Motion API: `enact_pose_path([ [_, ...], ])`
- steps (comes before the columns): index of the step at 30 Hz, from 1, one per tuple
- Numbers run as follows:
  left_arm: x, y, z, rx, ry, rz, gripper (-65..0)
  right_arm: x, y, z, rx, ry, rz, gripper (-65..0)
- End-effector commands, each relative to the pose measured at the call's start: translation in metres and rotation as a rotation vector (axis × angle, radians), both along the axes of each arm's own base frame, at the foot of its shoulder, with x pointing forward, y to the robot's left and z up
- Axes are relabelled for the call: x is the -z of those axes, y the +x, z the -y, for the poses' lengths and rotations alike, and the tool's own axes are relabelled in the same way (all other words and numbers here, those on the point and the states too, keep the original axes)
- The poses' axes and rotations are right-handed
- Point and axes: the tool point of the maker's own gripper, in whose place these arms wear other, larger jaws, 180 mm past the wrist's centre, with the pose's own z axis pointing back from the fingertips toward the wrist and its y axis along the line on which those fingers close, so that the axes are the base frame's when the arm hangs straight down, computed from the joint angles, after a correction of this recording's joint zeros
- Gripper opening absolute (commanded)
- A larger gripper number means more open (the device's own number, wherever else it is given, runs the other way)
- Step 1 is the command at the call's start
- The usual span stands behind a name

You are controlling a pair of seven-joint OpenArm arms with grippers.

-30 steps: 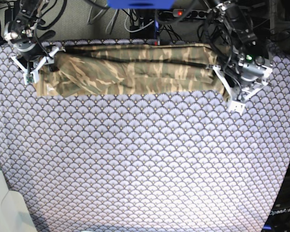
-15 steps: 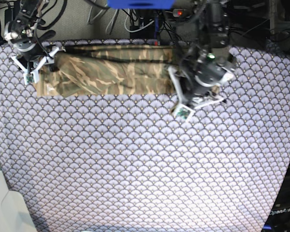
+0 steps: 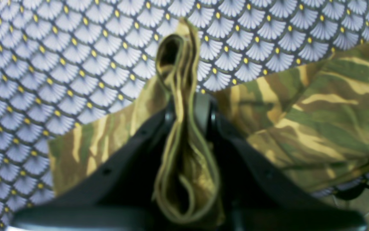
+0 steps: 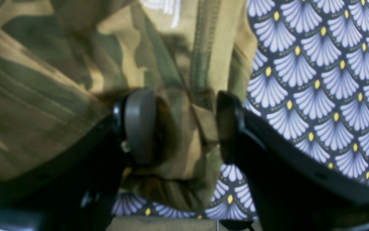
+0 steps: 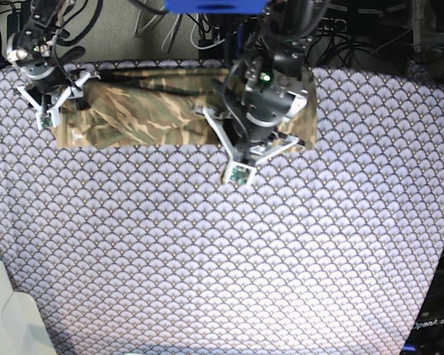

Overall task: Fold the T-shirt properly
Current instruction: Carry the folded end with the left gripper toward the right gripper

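My left gripper will release the bunched end of the T-shirt that I have, letting it go on the flat part of the T-shirt [image 5: 176, 124], toward my right gripper.
The camouflage T-shirt lies as a long folded band along the table's far edge. My left gripper [image 5: 265, 124] is over the band's middle. In the left wrist view it [image 3: 187, 112] is shut on a bunched end of the T-shirt [image 3: 316, 106] and lifts it, so the cloth drapes below it. My right gripper [image 5: 53, 95] is at the band's left end. In the right wrist view its fingers [image 4: 139, 125] stand a little apart, and a thick fold of the T-shirt [image 4: 184, 134] fills the gap between them.
The lavender-grey fan-scale tablecloth [image 5: 222, 259] covers the whole table. Cables and a power strip [image 5: 281, 18] lie behind the far edge. A white object [image 5: 4, 310] stands at the near left corner.
My left gripper has carried the T-shirt's right end leftwards, from the far right to the band's middle, folding the band over itself. The right arm has not moved.
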Motion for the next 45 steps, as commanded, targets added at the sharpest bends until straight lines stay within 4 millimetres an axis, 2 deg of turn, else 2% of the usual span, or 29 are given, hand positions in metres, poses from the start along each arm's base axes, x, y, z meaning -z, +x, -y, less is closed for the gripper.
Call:
enact_pose_path([
  [1, -0.009, 0.004, 0.011, 0.008, -0.047, 0.013, -64.4, 0.006, -0.010, 0.006, -0.003, -0.037, -0.060, -37.0],
  [7, 0.022, -0.006, 0.033, -0.061, -0.191, -0.210, -64.4, 0.006, -0.010, 0.006, -0.003, -0.037, -0.060, -37.0],
  [10, 0.031, -0.010, 0.040, -0.115, -0.263, -0.280, -64.4, 0.006, -0.010, 0.006, -0.003, -0.037, -0.060, -37.0],
  [16, 0.025, -0.006, 0.047, -0.163, -0.341, -0.307, -64.5, 0.006, -0.010, 0.006, -0.003, -0.037, -0.060, -37.0],
  [25, 0.023, -0.007, 0.048, -0.148, -0.342, -0.301, -64.5, 0.006, -0.009, 0.006, -0.003, -0.037, -0.059, -37.0],
  [28, 0.018, -0.011, 0.062, -0.079, -0.335, -0.289, -64.5, 0.006, -0.009, 0.006, -0.003, -0.037, -0.059, -37.0],
  [37, 0.006, -0.008, 0.074, -0.041, -0.354, -0.230, -63.7, 0.005, -0.009, 0.006, -0.003, -0.036, -0.057, -37.0],
  [40, -0.001, -0.006, 0.074, -0.039, -0.364, -0.211, -57.4, 0.005, -0.009, 0.006, -0.003, -0.036, -0.056, -37.0],
  [45, 0.000, -0.008, 0.073, -0.043, -0.365, -0.214, -38.4, 0.003, -0.002, 0.006, -0.003, -0.037, -0.042, -37.0],
])
